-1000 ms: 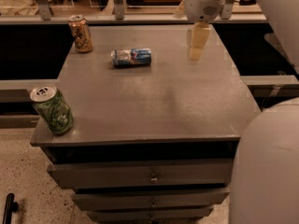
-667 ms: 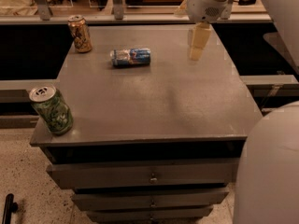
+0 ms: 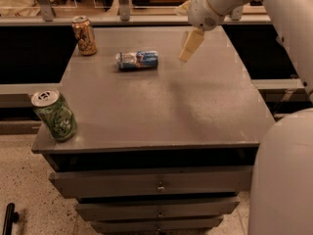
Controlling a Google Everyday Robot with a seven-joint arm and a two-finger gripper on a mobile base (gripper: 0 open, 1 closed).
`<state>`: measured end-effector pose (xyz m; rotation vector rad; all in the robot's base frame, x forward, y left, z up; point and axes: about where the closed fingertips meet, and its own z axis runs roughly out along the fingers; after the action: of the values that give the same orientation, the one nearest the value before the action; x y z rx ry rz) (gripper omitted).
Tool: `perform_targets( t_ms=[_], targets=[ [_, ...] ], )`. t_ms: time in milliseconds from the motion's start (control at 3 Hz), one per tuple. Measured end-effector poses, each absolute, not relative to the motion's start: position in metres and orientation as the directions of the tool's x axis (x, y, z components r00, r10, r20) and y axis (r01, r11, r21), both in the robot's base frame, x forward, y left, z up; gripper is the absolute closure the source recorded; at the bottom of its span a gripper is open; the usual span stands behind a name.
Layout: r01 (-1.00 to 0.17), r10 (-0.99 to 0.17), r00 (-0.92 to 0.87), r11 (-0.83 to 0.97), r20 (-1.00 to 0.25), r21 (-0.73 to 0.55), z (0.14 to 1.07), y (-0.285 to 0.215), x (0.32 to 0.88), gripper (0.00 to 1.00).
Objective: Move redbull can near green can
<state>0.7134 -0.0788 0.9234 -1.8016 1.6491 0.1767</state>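
Observation:
I need to close my gripper on the end of the redbull can (image 3: 150,58) that points away from the orange-brown can.
The redbull can (image 3: 137,60), slim, blue and silver, lies on its side at the back middle of the grey cabinet top (image 3: 166,106). The green can (image 3: 54,115), with a pale leafy pattern and silver top, stands upright at the front left corner. My gripper (image 3: 190,44) hangs above the back right part of the top, to the right of the redbull can and apart from it, holding nothing.
An orange-brown patterned can (image 3: 84,35) stands upright at the back left corner. The cabinet has drawers (image 3: 156,185) below its front edge. A shelf rail runs behind the cabinet. My white arm body (image 3: 283,175) fills the right foreground.
My gripper has moved left and a little toward the redbull can. The cans have not moved.

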Motion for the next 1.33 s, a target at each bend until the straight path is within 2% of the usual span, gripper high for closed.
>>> perform_targets(
  t_ms=[333, 667, 1333],
  targets=[
    [-0.928, -0.767, 0.135, 0.123, -0.627, -0.351, 0.911, -0.064, 0.735, 0.00],
    [-0.953, -0.666, 0.039, 0.200, -0.745, -0.228, 0.884, -0.047, 0.745, 0.00],
    [-0.981, -0.499, -0.066, 0.190, -0.864, -0.035, 0.854, -0.005, 0.739, 0.00]
  ],
)
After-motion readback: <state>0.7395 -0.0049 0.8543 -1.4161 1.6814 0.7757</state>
